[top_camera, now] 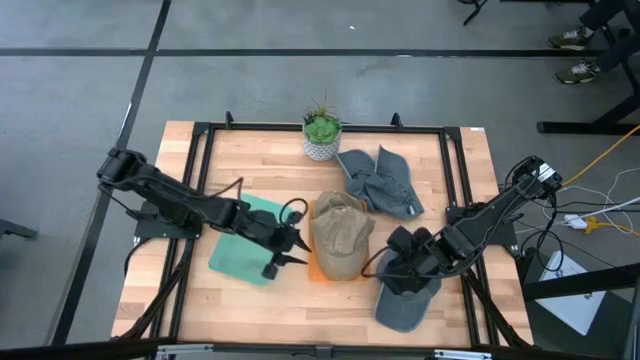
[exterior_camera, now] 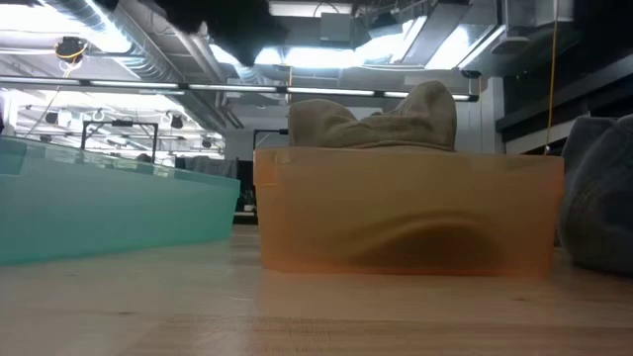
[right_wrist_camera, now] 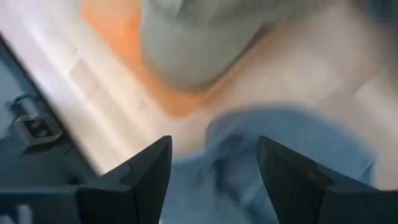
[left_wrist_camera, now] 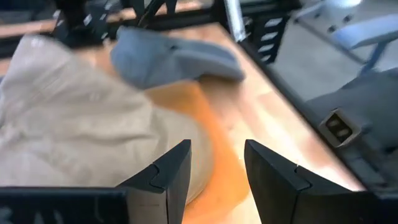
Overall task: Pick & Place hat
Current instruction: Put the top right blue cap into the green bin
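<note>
The near edge (top_camera: 388,207) of the second grey-blue hat, below the potted plant, is the next place my right gripper needs to go to and close on.
A tan hat (top_camera: 340,235) lies in an orange bin (top_camera: 318,274) at the table's middle, its crown above the bin's rim in the low view (exterior_camera: 371,119). My left gripper (top_camera: 298,250) is open just left of that hat, and its fingers (left_wrist_camera: 168,174) stand beside the hat's edge (left_wrist_camera: 81,137). A grey-blue hat (top_camera: 405,305) lies on the table at the near right. My right gripper (top_camera: 398,262) is open over that hat's far part (right_wrist_camera: 280,155). A second grey-blue hat (top_camera: 380,180) lies at the far middle.
A teal tray (top_camera: 245,240) lies under my left arm, left of the orange bin. A small potted plant (top_camera: 321,135) stands at the far edge. A black frame (top_camera: 450,170) runs around the tabletop. Bare wood shows near the front left.
</note>
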Available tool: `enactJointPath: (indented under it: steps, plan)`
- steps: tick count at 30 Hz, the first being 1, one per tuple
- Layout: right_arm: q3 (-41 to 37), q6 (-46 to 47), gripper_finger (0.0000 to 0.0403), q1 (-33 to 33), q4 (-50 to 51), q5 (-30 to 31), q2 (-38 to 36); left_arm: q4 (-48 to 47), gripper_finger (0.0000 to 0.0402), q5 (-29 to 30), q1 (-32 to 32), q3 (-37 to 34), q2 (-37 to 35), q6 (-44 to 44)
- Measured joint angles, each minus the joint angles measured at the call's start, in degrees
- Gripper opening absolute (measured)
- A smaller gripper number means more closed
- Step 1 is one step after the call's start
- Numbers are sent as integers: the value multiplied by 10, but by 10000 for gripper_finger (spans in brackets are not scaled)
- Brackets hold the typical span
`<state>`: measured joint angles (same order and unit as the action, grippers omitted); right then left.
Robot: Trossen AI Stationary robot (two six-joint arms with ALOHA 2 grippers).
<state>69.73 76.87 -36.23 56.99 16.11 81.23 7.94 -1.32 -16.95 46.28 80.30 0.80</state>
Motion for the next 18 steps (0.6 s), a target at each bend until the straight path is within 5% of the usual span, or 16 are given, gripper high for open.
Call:
enactJointPath:
  steps: [9, 18]
  plan:
    - [0, -123, 232, 18, 73, 210, 0, 0, 144, 144, 6, 0, 29, 0]
    - [-111, -122, 232, 61, 70, 186, 0, -1, 143, 180, 6, 3, 26, 40]
